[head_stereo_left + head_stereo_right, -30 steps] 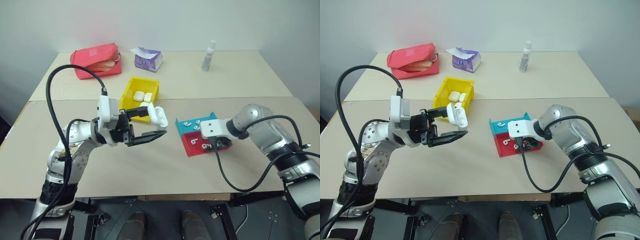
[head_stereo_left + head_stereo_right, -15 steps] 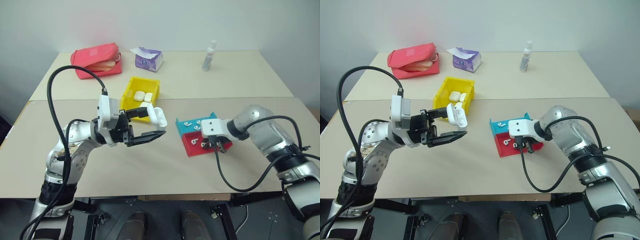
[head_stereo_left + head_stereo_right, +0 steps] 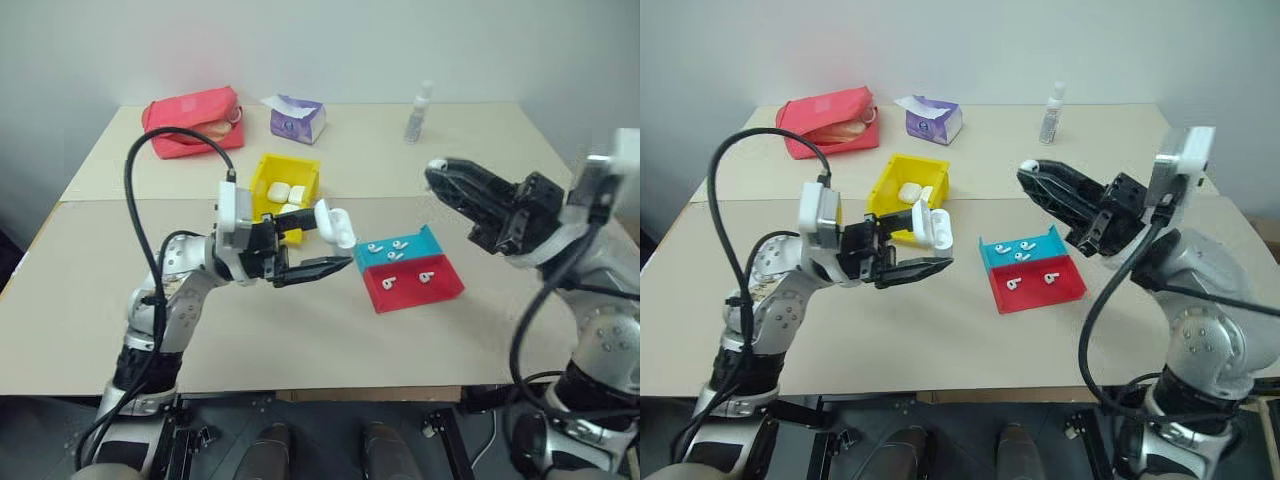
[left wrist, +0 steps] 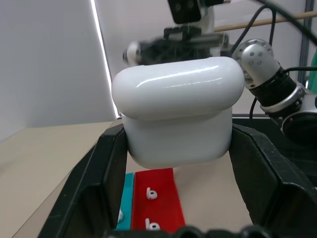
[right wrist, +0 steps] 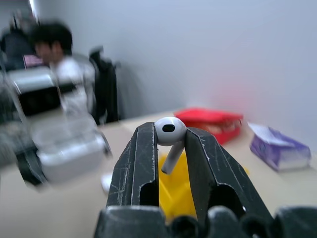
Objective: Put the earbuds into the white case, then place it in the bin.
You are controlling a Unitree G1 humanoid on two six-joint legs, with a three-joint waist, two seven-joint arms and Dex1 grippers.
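Observation:
My right gripper needs to release the earbud, now raised above the table's side, inside the open white case (image 3: 362, 207) (image 5: 77, 142), below the case's flipped-up lid.
My left gripper (image 3: 333, 247) is shut on the white case (image 3: 334, 224) and holds it in the air left of the trays; its lid looks flipped up. The left wrist view has the case (image 4: 178, 109) between both black fingers (image 4: 94, 183). My right gripper (image 3: 1032, 172) is raised above the table's right side, pointing left, and is shut on one earbud (image 5: 170, 132). More earbuds (image 3: 385, 247) lie in the blue tray (image 3: 432, 243) and the red tray (image 3: 450, 285). The yellow bin (image 3: 300, 163) stands behind the left gripper with white cases (image 3: 280, 190) in it.
A red zip pouch (image 3: 193, 120), a purple tissue pack (image 3: 297, 118) and a small clear bottle (image 3: 418, 110) stand along the table's far side. A blurred person (image 5: 49, 39) sits in the background of the right wrist view.
My right gripper has lifted off the red tray with an earbud, risen high and turned to point left. My left gripper has shifted slightly right with the case.

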